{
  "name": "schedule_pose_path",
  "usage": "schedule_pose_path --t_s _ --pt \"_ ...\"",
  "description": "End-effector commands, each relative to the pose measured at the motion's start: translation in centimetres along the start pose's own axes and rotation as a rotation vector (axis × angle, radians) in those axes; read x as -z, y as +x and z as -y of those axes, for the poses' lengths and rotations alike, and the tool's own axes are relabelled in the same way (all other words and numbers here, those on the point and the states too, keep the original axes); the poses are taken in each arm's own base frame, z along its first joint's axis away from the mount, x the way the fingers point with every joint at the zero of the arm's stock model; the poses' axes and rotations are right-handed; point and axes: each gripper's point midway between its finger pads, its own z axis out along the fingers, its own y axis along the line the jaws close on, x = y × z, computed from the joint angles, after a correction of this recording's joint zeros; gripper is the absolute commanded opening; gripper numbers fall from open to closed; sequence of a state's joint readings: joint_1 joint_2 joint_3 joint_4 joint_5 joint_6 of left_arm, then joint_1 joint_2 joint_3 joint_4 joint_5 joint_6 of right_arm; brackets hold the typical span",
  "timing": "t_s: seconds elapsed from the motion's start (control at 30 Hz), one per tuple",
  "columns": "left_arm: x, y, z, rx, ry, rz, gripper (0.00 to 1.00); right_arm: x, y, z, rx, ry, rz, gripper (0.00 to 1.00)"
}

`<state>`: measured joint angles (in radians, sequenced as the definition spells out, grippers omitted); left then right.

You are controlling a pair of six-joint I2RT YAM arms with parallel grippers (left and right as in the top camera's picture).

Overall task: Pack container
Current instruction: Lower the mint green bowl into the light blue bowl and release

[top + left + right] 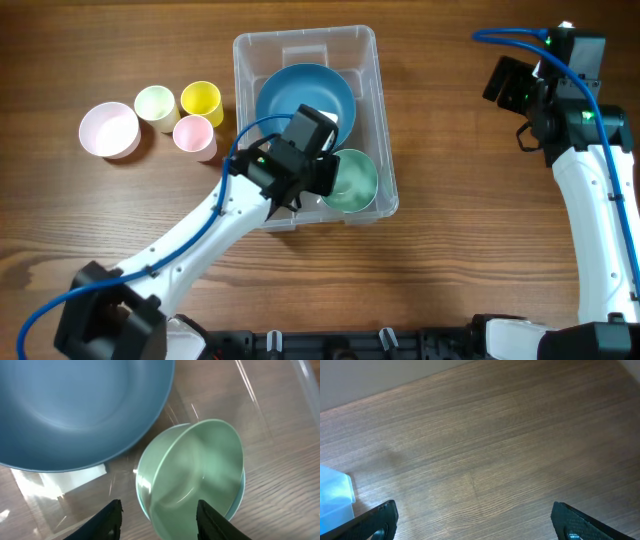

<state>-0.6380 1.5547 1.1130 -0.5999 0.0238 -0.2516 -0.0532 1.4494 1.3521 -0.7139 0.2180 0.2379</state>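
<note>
Next, I pinch the green bowl's rim [154,489] with my left gripper and set it level, because the green bowl sits tilted in the light blue bowl under it.
The clear plastic container [368,60] stands at the table's middle. Inside it lie a large blue bowl [300,92] and a green bowl [355,178], the green one tilted on its side. In the left wrist view the blue bowl [75,405] fills the top and the green bowl [200,470] sits below it. My left gripper [159,515] is open over the container, its fingers either side of the green bowl's rim, not clamped on it. My right gripper [475,525] is open and empty above bare wood at the far right [520,85].
Left of the container stand a pink bowl [109,129], a pale green cup [155,104], a yellow cup [201,101] and a pink cup [194,134]. A corner of the container [335,495] shows at the left edge of the right wrist view.
</note>
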Motion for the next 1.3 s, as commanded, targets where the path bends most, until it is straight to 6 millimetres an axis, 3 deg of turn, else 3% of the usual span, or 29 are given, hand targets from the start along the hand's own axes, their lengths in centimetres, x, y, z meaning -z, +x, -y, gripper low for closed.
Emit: schedule_pose_path --t_s 0.0,0.17,0.43,0.5,0.57,0.83,1.0,1.27 --pt "-1.2 0.4 -0.1 -0.026 -0.034 -0.027 0.47 0.0 -0.3 0.1 -0.012 0.011 0.008 1.00" --pt "-2.1 0.8 -0.5 -0.026 -0.056 -0.045 0.41 0.0 -0.3 0.1 -0.012 0.011 0.008 1.00" --pt "-2.4 0.4 -0.5 -0.026 -0.058 -0.033 0.40 0.0 -0.3 0.1 -0.012 0.011 0.008 1.00" --pt "-2.4 0.3 -0.5 -0.027 -0.056 -0.028 0.34 0.0 -0.3 0.1 -0.012 0.011 0.008 1.00" --pt "-2.4 0.3 -0.5 -0.027 -0.056 -0.027 0.22 0.0 -0.3 0.1 -0.012 0.011 0.008 1.00" --pt "-3.2 0.7 -1.1 -0.028 -0.089 -0.045 0.21 0.0 -0.3 0.1 -0.012 0.011 0.008 1.00" --pt "-3.4 0.6 -1.2 -0.028 -0.099 -0.039 0.04 0.0 -0.3 0.1 -0.012 0.011 0.008 1.00" --pt "-2.2 -0.5 -1.7 -0.028 -0.130 0.011 0.04 0.0 -0.3 0.1 -0.012 0.011 0.008 1.00"
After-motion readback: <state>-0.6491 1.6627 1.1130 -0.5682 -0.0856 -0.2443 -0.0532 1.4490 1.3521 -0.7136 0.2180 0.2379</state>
